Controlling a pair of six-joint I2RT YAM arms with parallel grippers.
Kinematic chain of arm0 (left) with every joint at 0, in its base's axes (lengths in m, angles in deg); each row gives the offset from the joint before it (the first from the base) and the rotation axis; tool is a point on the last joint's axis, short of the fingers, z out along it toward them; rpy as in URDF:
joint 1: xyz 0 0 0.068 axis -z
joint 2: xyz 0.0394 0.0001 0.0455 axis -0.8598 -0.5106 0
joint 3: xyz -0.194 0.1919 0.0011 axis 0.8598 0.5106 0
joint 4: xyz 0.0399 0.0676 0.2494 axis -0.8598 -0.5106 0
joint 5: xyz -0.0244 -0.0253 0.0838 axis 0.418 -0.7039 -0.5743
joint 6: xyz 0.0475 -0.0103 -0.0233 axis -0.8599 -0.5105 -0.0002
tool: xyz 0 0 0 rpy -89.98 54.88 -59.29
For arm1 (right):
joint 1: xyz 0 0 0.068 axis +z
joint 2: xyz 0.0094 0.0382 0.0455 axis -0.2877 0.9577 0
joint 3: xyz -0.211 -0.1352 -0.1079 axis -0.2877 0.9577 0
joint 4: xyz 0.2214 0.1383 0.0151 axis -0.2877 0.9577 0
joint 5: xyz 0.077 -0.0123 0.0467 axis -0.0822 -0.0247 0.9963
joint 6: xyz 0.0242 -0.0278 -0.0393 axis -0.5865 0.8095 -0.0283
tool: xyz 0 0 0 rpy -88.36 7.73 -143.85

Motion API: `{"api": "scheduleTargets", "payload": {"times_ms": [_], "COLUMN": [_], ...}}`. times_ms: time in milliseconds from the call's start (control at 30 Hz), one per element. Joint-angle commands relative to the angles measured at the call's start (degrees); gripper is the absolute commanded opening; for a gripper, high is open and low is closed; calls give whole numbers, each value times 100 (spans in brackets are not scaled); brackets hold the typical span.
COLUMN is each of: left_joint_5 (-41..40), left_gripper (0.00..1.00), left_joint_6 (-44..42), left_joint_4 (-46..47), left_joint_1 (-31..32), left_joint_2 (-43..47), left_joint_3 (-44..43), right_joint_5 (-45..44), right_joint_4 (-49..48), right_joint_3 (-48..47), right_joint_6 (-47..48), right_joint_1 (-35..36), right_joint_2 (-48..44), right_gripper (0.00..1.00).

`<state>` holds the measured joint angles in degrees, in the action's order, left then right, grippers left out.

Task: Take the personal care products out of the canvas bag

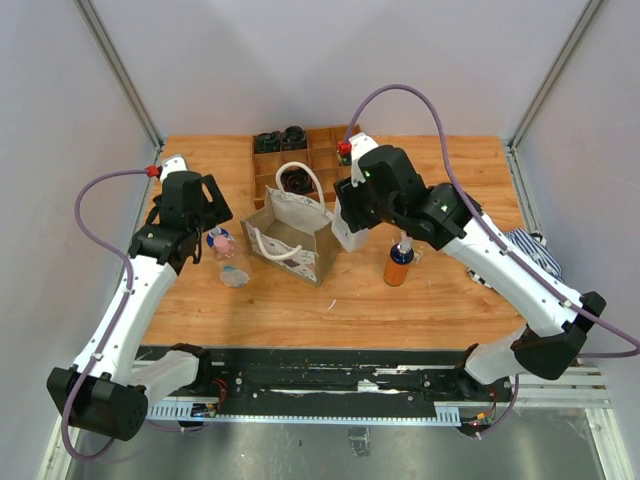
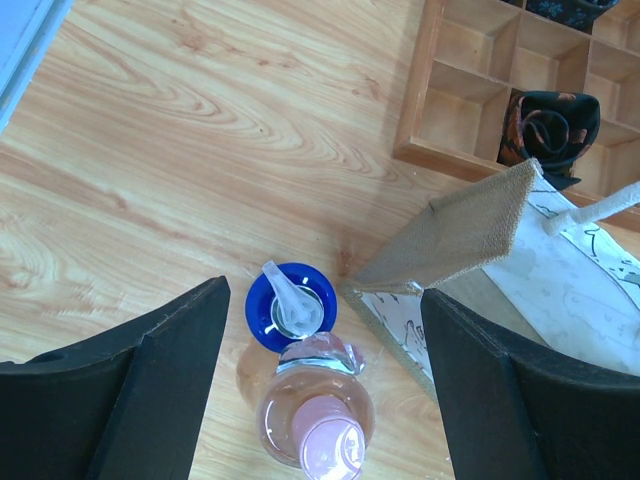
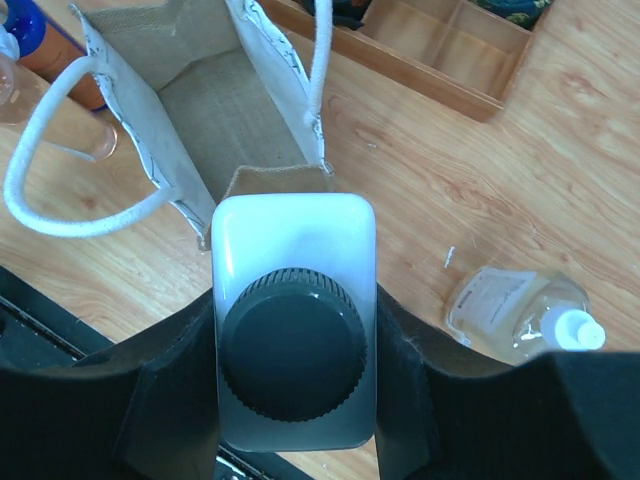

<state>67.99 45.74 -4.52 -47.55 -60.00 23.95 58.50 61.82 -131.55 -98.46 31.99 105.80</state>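
Next, my right gripper sets the pale bottle down on the table (image 1: 358,287) between the canvas bag and the amber bottle. The pale bottle is now held beside the bag.
The canvas bag (image 1: 290,238) stands open at mid-table, and what I see of its inside in the right wrist view (image 3: 215,110) is bare. My right gripper (image 1: 350,228) is shut on a pale bottle with a black cap (image 3: 295,270), held just right of the bag. My left gripper (image 2: 320,400) is open, its fingers (image 2: 130,400) either side of and above an orange bottle with a blue top (image 2: 291,305) and a pink-capped bottle (image 2: 318,425) that stand left of the bag (image 2: 480,235). An amber bottle (image 1: 398,266) and a clear white-capped bottle (image 3: 520,312) rest on the table.
A wooden compartment tray (image 1: 320,150) with black coiled rolls (image 1: 280,140) sits behind the bag. A striped cloth (image 1: 530,248) lies at the right table edge, partly under my right arm. Grey walls close in left, right and back.
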Motion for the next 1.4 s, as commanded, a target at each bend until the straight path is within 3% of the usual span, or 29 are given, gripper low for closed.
{"api": "scheduleTargets", "payload": {"times_ms": [0, 300, 567, 700, 900, 1367], "left_joint_5": [-2, -41, -77, -71, 39, 119], "left_gripper": [82, 82, 81, 81, 81, 81], "left_joint_6": [-34, 67, 85, 111, 203, 155], "left_joint_4": [-38, -4, -140, -181, -209, -229], "left_joint_1": [-23, -26, -23, -24, -28, -24], "left_joint_2": [116, 104, 233, 353, 432, 681], "left_joint_3": [-59, 46, 6, 89, 209, 330], "right_joint_5": [170, 1027, 555, 174, 369, 959], "right_joint_4": [-1028, -1870, -1641, -1178, -945, -1698], "right_joint_3": [67, 1348, 1353, 1512, 2032, 2727], "right_joint_6": [362, 76, 215, 182, 64, -179], "right_joint_1": [16, 91, 202, -206, -907, -1278], "right_joint_2": [-232, -451, -657, -1266, -1938, -1813], "right_gripper": [29, 29, 30, 30, 30, 30]}}
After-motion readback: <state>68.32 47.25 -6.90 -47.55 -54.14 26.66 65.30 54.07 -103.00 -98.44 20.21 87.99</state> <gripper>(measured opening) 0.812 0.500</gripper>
